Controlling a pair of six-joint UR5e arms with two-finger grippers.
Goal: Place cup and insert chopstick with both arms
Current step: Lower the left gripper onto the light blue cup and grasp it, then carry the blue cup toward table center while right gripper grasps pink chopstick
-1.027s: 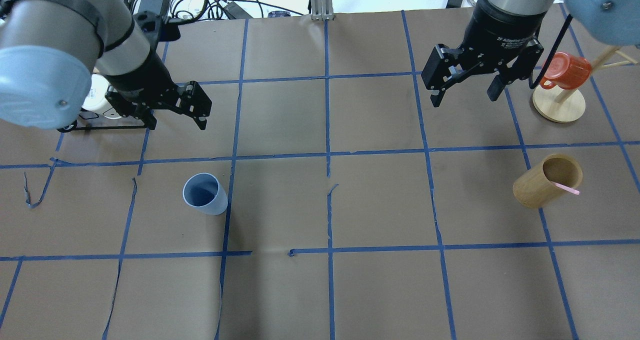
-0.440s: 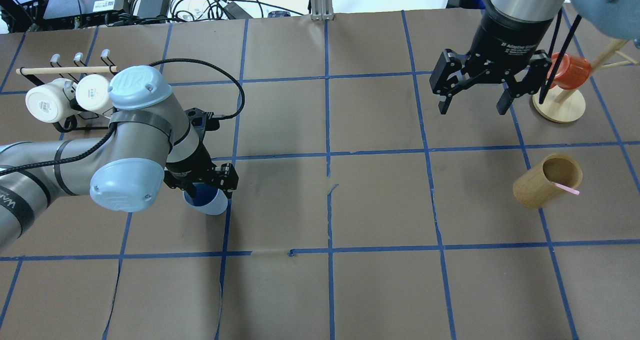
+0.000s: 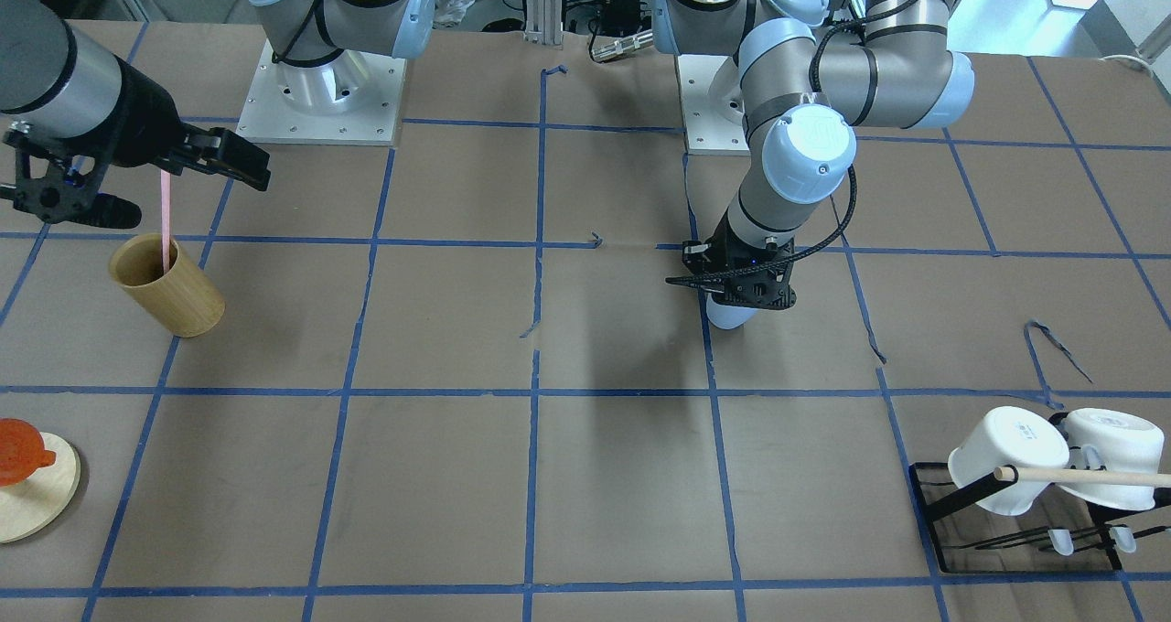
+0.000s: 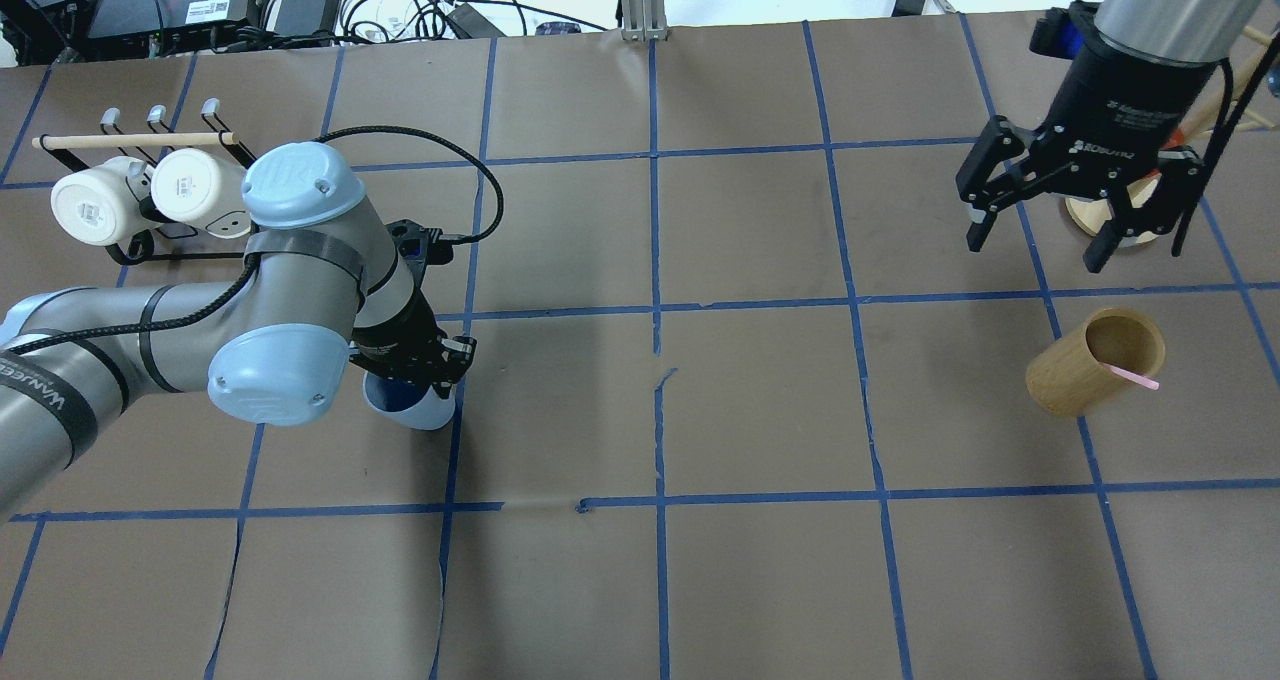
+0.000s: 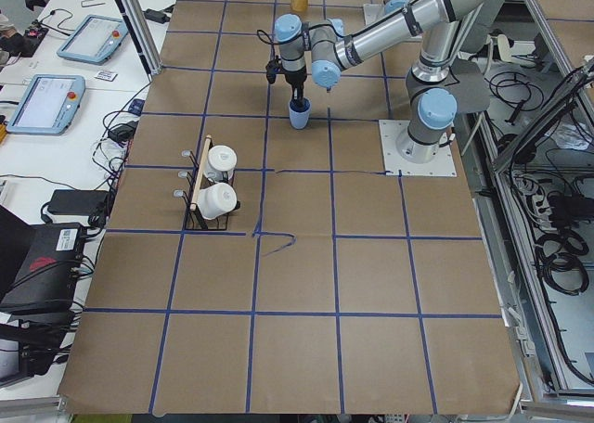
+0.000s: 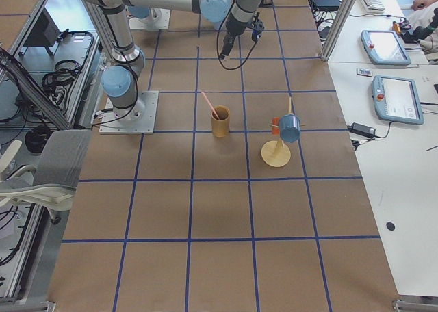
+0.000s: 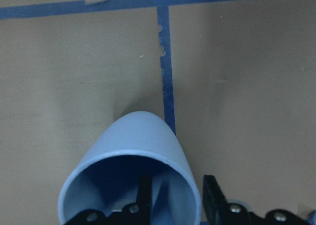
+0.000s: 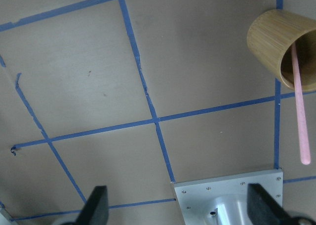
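Next, I release the pale-blue cup with my left gripper on the blue tape crossing in the middle of the table (image 3: pixel 534 398).
The pale-blue cup (image 4: pixel 425 412) stands upright on the table's left half, the right half in the front view (image 3: pixel 727 316). My left gripper (image 7: pixel 177 185) straddles the cup's (image 7: pixel 138 136) near rim, one finger inside and one outside. The jaws are narrowed, with a gap still showing beside the inner finger. One pink chopstick (image 4: pixel 1133 377) leans in the tan bamboo cylinder (image 4: pixel 1085 375) at the right. My right gripper (image 4: pixel 1035 255) is open and empty, hovering behind the cylinder. Its wrist view shows the chopstick (image 8: pixel 300 111) off to the right of the fingers.
A black rack with two white mugs (image 4: pixel 130 195) and a wooden rod stands at the far left. A round wooden mug stand (image 3: pixel 27 485) with a red mug (image 3: pixel 18 453) is behind the right gripper. Blue tape lines grid the brown table.
My left arm swung in and down onto the cup, then its jaws narrowed around the rim. My right gripper moved right, toward the mug stand and bamboo cylinder.
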